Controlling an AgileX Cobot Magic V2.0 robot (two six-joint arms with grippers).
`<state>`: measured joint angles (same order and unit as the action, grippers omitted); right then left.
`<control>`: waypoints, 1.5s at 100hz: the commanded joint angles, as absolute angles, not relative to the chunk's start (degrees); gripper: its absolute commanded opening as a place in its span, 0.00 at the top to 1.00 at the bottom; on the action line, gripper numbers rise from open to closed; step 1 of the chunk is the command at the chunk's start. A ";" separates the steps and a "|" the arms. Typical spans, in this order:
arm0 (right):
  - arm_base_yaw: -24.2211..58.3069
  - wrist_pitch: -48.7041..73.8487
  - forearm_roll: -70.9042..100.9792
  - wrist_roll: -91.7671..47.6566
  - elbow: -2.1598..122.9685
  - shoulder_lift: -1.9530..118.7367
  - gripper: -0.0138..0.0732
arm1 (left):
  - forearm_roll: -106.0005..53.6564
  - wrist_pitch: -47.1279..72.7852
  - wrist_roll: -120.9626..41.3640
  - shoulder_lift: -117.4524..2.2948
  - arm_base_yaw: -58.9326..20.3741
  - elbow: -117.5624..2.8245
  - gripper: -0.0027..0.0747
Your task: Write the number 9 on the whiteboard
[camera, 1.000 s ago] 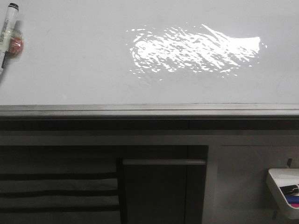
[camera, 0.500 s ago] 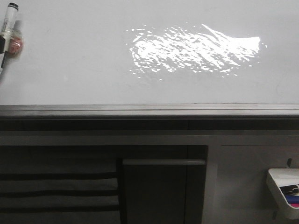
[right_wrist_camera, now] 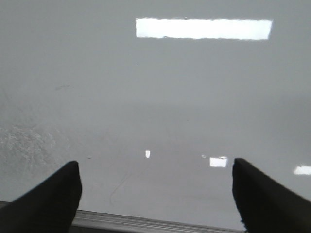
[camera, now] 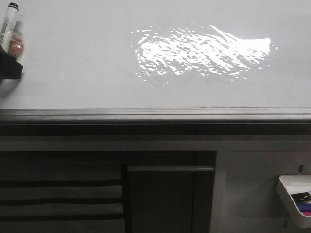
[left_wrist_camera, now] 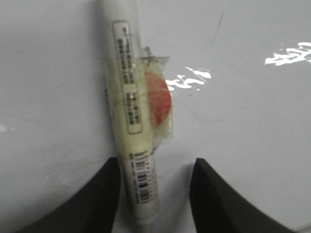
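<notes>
The robot's right gripper will close on the barrel of the white marker, behind the taped-on reddish pad (camera: 16,44), because the left gripper will hand the marker over.
The whiteboard (camera: 97,73) is glossy white with a bright glare patch and a grey edge strip (camera: 155,112). No black number 9 shows on it. A white marker (camera: 8,24) with a black cap and a taped-on reddish pad (camera: 17,46) lies on the board at the far left. My left gripper (camera: 9,65) is open at the marker's lower end. In the left wrist view the marker (left_wrist_camera: 129,97) lies between the open fingers of the left gripper (left_wrist_camera: 156,162), close to one finger. My right gripper (right_wrist_camera: 154,164) is open and empty over the board (right_wrist_camera: 170,97) near its edge strip (right_wrist_camera: 146,222).
A small white tray (camera: 294,194) holding markers hangs at the lower right, below the board. Dark cabinet fronts and shelves (camera: 170,194) fill the space under the edge strip. A faint curved trace (right_wrist_camera: 116,187) shows on the board near the right gripper.
My left gripper's dark finger has come into the front view at the left edge and now covers the marker's lower end. The marker has not visibly moved.
</notes>
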<state>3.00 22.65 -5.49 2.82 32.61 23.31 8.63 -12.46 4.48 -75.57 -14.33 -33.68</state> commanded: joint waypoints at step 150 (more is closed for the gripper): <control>2.62 28.95 -3.36 2.37 42.43 27.89 0.19 | 10.60 3.56 4.79 -63.96 -18.78 -41.64 0.99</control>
<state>3.00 27.70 -3.95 2.82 37.40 25.17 10.95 0.00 4.48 -67.62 -15.86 -37.12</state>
